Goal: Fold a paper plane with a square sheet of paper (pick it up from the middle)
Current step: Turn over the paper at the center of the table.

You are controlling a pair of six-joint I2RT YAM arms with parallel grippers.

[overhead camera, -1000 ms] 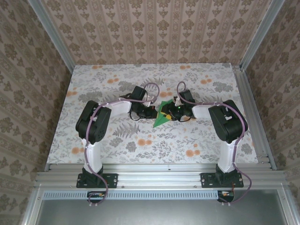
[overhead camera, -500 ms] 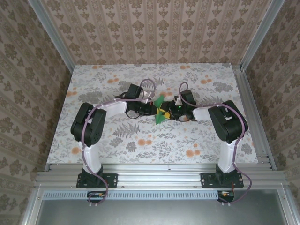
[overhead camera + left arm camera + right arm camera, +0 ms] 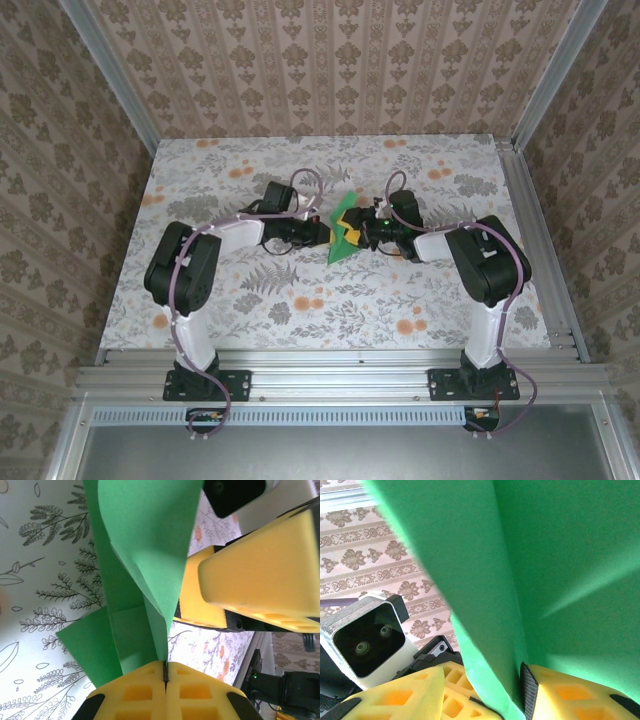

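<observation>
A flap of the paper is hanging outside my left gripper's pinch. My right gripper will hold the paper while my left gripper opens and takes both layers (image 3: 139,642).
The green sheet of paper (image 3: 342,235) is folded into a narrow, pointed, creased shape and hangs above the middle of the table between both grippers. My left gripper (image 3: 328,233) comes in from the left. In the left wrist view it (image 3: 165,674) is shut on the paper (image 3: 145,555), whose lower edge is pinched in the seam of the yellow pads. My right gripper (image 3: 360,236) comes in from the right. Its fingers (image 3: 395,695) stand apart with the paper (image 3: 555,555) passing between them and lying against the right pad.
The floral tabletop (image 3: 300,300) lies below the paper. The left arm's wrist camera housing (image 3: 365,645) sits close in front of the right gripper. The right gripper's yellow fingers (image 3: 260,575) crowd the paper from the right. Aluminium rails (image 3: 340,378) run along the near edge.
Both grippers have drifted toward the far side of the table with the paper, and the paper has turned more upright. The left arm's elbow has swung further left.
</observation>
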